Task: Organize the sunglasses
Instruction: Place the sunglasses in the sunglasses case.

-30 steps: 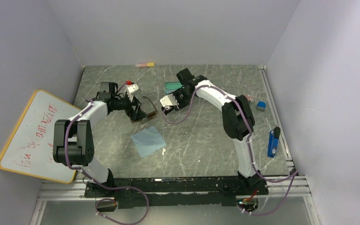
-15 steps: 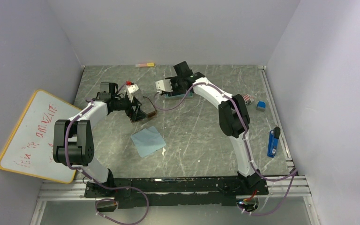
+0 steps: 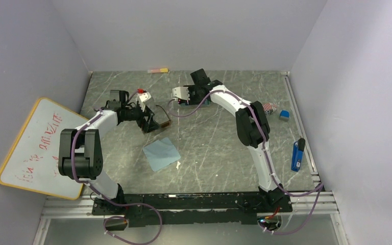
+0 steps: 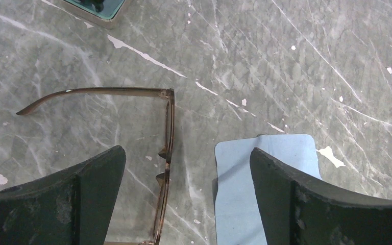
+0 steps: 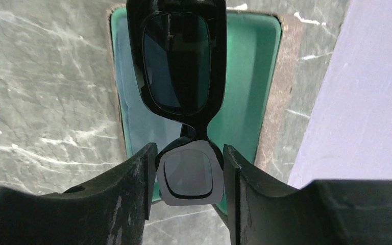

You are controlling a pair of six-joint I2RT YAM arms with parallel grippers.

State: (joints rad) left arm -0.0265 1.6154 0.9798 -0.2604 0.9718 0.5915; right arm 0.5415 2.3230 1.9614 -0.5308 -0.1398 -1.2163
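My right gripper is going to let go of the black-framed sunglasses on the blue cloth inside the open case with green lining [image 3: 195,102] [image 5: 158,102].
The black-framed sunglasses [image 5: 176,66] with dark lenses hang lengthwise in my right gripper [image 5: 190,168], which is shut on the near lens rim. They hover over an open case with green lining [image 5: 250,66]. In the top view my right gripper [image 3: 179,94] is over that case [image 3: 198,98] at the back of the table. The thin brown sunglasses [image 4: 168,127] lie on the table with both temples unfolded, between the wide-open fingers of my left gripper [image 4: 186,155]. In the top view my left gripper [image 3: 150,120] is at those sunglasses [image 3: 162,116].
A light-blue cloth [image 3: 161,153] lies on the table near the middle, also under my left gripper's right finger [image 4: 265,173]. A whiteboard [image 3: 35,145] leans at the left. A blue tool [image 3: 297,154], a small blue block [image 3: 284,115] and a striped object [image 3: 269,107] sit at the right.
My right gripper has carried the black sunglasses from mid-table back to above the open case. The left arm has not moved.
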